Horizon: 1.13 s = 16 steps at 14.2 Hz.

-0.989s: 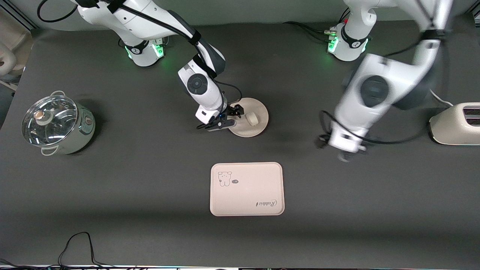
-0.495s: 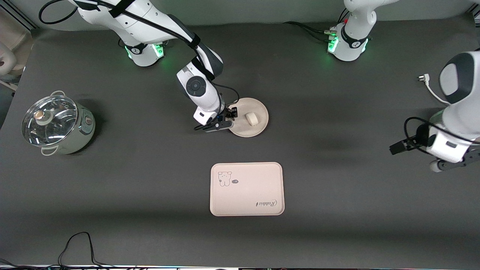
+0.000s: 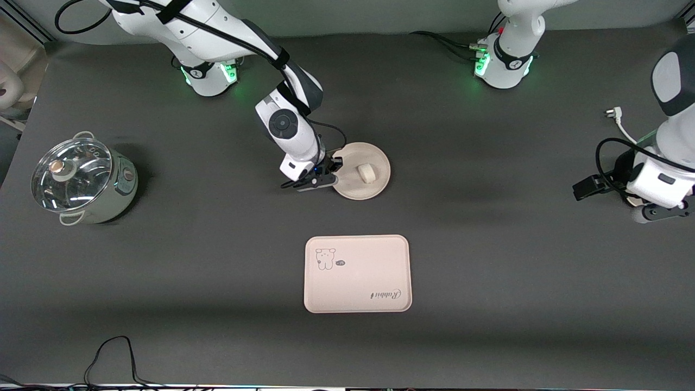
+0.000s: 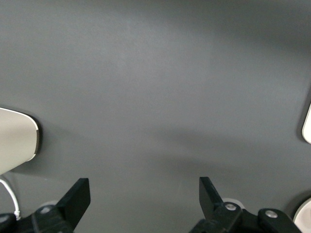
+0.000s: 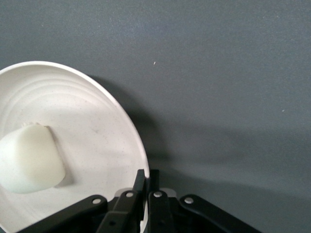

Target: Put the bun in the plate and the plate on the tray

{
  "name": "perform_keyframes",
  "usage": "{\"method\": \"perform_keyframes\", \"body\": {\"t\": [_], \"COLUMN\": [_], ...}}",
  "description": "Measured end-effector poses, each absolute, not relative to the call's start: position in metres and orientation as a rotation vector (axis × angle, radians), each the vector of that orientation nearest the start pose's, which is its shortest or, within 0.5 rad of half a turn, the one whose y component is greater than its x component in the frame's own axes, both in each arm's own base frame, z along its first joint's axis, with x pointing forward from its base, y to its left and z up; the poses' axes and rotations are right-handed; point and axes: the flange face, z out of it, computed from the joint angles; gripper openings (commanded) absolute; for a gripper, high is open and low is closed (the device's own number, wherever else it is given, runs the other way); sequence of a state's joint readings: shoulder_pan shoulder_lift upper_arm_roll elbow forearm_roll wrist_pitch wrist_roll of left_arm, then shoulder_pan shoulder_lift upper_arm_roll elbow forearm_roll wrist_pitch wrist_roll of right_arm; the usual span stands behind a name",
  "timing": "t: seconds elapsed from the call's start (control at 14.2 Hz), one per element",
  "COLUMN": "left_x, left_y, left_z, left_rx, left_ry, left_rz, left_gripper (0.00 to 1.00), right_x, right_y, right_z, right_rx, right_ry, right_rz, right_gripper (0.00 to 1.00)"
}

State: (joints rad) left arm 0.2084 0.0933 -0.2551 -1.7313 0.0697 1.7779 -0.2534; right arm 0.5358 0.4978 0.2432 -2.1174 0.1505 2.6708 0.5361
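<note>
My right gripper needs to release the plate on the middle of the tray [image 3: 359, 278], between the cartoon animal and the lettering. The plate still sits on the dark table.
The small white bun [image 3: 367, 173] lies on the round cream plate [image 3: 376, 187], which sits on the dark table farther from the front camera than the tray [image 3: 374, 266]. My right gripper [image 3: 332, 172] is shut on the plate's rim at the edge toward the right arm's end. In the right wrist view the fingers [image 5: 147, 177] pinch the rim of the plate [image 5: 97, 121], with the bun [image 5: 30, 158] beside them. My left gripper [image 3: 663, 212] is open and empty at the left arm's end of the table; its wrist view [image 4: 143, 187] shows bare table between the fingers.
A pale cream-and-green electric pot with a glass lid [image 3: 81, 179] stands at the right arm's end. A cream toaster [image 4: 14, 141] sits under the left arm, its white cord and plug [image 3: 613, 114] on the table. The tray bears a cartoon animal and "Rabbit" lettering.
My left arm has swung from mid-table out to its own end of the table. My right gripper has closed on the plate's rim, and the plate has shifted slightly.
</note>
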Motion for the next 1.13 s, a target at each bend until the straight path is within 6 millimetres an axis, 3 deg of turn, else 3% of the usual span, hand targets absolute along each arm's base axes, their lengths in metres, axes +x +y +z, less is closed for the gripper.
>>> {"method": "perform_keyframes", "body": {"t": [0.14, 0.28, 0.42, 0.64, 0.85, 0.99, 1.13], "left_x": [0.584, 0.581, 0.574, 0.557, 0.549, 0.551, 0.553], "left_y": [-0.012, -0.007, -0.007, -0.005, 0.003, 0.006, 0.015], "left_z": [0.511, 0.518, 0.533, 0.562, 0.573, 0.568, 0.563], "left_rx": [-3.055, -3.047, -3.058, -3.081, -3.099, -3.096, -3.096], "left_ry": [-0.301, -0.310, -0.313, -0.324, -0.350, -0.362, -0.349], "left_rz": [0.088, 0.084, 0.062, 0.026, 0.012, 0.025, 0.039], "left_gripper": [1.00, 1.00, 1.00, 1.00, 1.00, 1.00, 1.00], "right_x": [0.428, 0.451, 0.478, 0.515, 0.547, 0.574, 0.604], "right_y": [0.406, 0.401, 0.403, 0.411, 0.415, 0.405, 0.393], "right_z": [0.193, 0.211, 0.248, 0.320, 0.375, 0.392, 0.394], "right_rx": [-2.944, -2.945, -2.941, -2.909, -2.848, -2.820, -2.799], "right_ry": [-0.100, -0.065, -0.048, -0.042, -0.022, 0.018, 0.052], "right_rz": [0.079, 0.092, 0.104, 0.057, -0.058, -0.104, -0.130], "right_gripper": [0.00, 0.00, 0.00, 0.00, 0.00, 0.00, 0.00]}}
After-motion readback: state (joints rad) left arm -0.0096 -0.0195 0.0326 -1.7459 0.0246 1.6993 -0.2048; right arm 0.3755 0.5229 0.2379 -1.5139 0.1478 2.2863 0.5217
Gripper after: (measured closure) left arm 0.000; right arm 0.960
